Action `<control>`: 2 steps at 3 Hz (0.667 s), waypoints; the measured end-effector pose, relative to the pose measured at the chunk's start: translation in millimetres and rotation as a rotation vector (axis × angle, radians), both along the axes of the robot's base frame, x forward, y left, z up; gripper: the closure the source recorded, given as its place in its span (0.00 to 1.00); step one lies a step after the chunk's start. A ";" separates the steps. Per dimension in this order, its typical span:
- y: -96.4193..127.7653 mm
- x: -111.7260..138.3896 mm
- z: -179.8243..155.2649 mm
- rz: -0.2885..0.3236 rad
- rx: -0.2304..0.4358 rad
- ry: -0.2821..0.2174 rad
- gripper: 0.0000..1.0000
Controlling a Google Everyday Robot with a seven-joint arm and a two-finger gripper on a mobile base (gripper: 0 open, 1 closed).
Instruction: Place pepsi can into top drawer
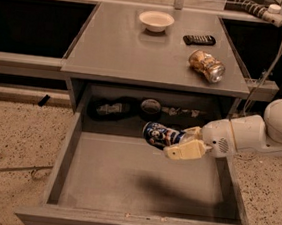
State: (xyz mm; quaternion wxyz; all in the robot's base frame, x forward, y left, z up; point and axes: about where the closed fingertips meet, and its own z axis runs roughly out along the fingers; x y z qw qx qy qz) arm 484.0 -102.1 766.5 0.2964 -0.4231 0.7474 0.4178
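Note:
I need to release the pepsi can from my gripper on the grey drawer bottom in front of the round black thing (146,163).
The pepsi can (160,134), dark blue with white and red markings, lies sideways in my gripper (183,143), held above the open top drawer. The gripper's cream fingers (187,150) are shut on the can's right end, and the white arm reaches in from the right. The top drawer (144,177) is pulled out toward the camera, wide and shallow with a flat grey bottom and low side walls. The can hangs over the drawer's back right part, not touching the bottom.
On the grey table top (122,52) stand a white bowl (156,20), a black remote (199,39) and a dented gold can (206,65) on its side. Dark items (112,109) and a round black thing (150,107) sit at the drawer's back. A cable (275,53) hangs at right.

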 end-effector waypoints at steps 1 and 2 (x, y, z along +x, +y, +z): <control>0.4 0.0 -0.3 0.001 0.000 0.000 1.00; 12.3 0.0 -46.4 0.001 0.039 0.043 1.00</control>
